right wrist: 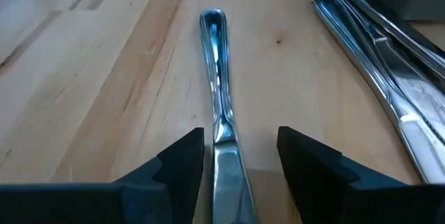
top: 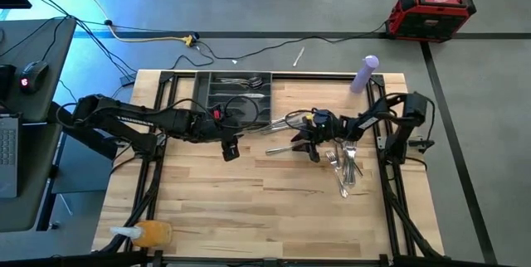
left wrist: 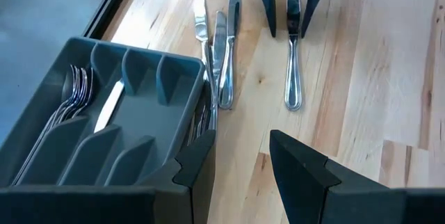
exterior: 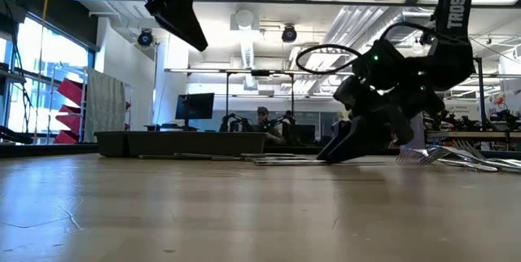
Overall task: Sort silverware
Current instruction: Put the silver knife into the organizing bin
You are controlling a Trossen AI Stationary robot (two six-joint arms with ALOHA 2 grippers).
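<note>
The right gripper's fingers straddle the knife's blade, so it should take the knife handle's lower part (right wrist: 222, 107) and offer the handle's loose end to the left gripper.
The dark grey tray (top: 236, 93) sits at the table's far side; the left wrist view shows spoons (left wrist: 73, 95) and one knife (left wrist: 110, 106) in its compartments. My right gripper (right wrist: 240, 158) is open and low at the table, its fingers on either side of a single silver knife (right wrist: 217, 78) that lies flat on the wood (top: 282, 148); I see a gap on both sides. My left gripper (left wrist: 240, 158) is open and held high (exterior: 175, 2) near the tray's near right corner (top: 231, 152). Loose knives (left wrist: 222, 50) lie beside the tray.
A heap of forks (top: 344, 167) lies near the table's right edge. A purple bottle (top: 365, 74) stands at the far right corner, and a spray bottle with orange liquid (top: 145, 234) lies at the near left corner. Bare wood fills the near half. A person (exterior: 262, 120) sits far behind.
</note>
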